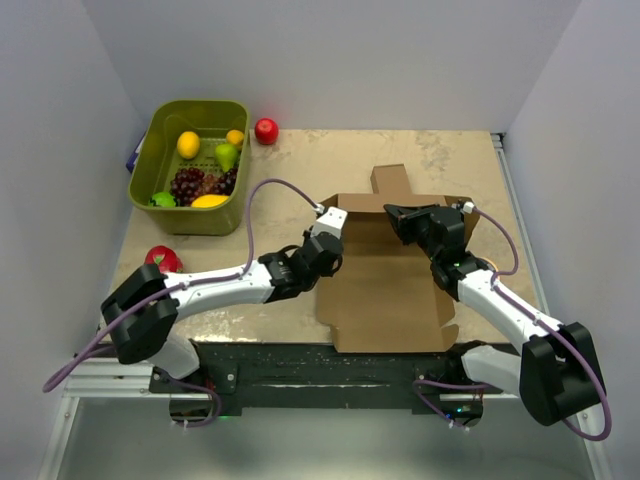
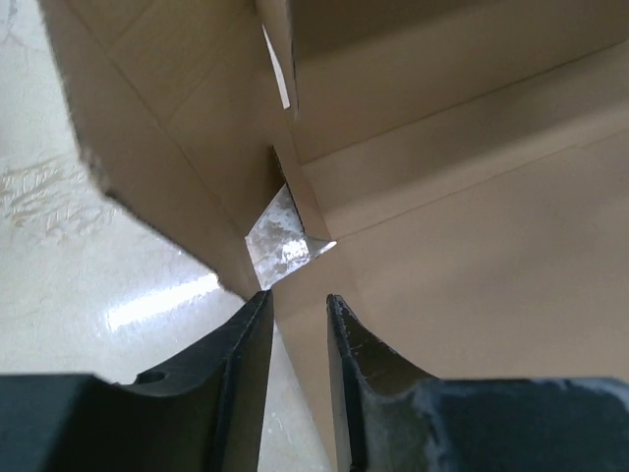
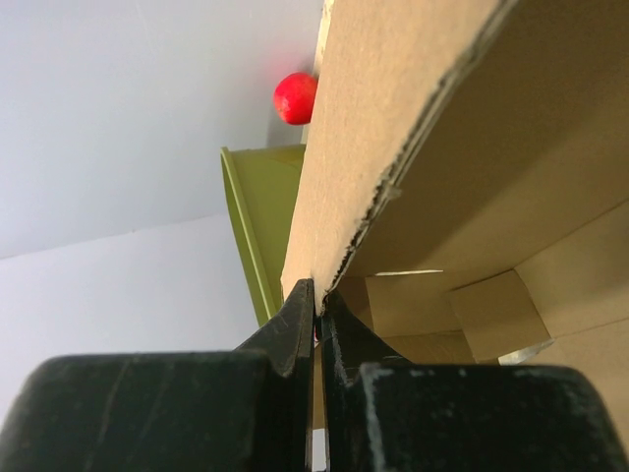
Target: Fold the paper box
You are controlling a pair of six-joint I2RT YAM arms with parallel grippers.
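Observation:
The side of the paper box is outside my left gripper's gap, so next my left gripper opens, moves over it and pinches its free edge (image 2: 177,239).
The paper box (image 1: 390,290) is a brown cardboard sheet lying flat right of the table's middle, with its back wall and a tab raised. My right gripper (image 1: 395,213) is at that raised back wall. In the right wrist view my right gripper (image 3: 316,290) is shut on the paper box's (image 3: 393,118) thin edge. My left gripper (image 1: 335,218) is at the back left corner. In the left wrist view my left gripper (image 2: 298,300) stands open by a narrow gap at the paper box's (image 2: 472,246) corner slit, pinching nothing.
A green basket (image 1: 200,104) of fruit stands at the back left, with a red apple (image 1: 266,130) beside it. Another red fruit (image 1: 162,259) lies by the left arm. The right wrist view shows the basket (image 3: 260,216) and apple (image 3: 295,96) beyond the cardboard.

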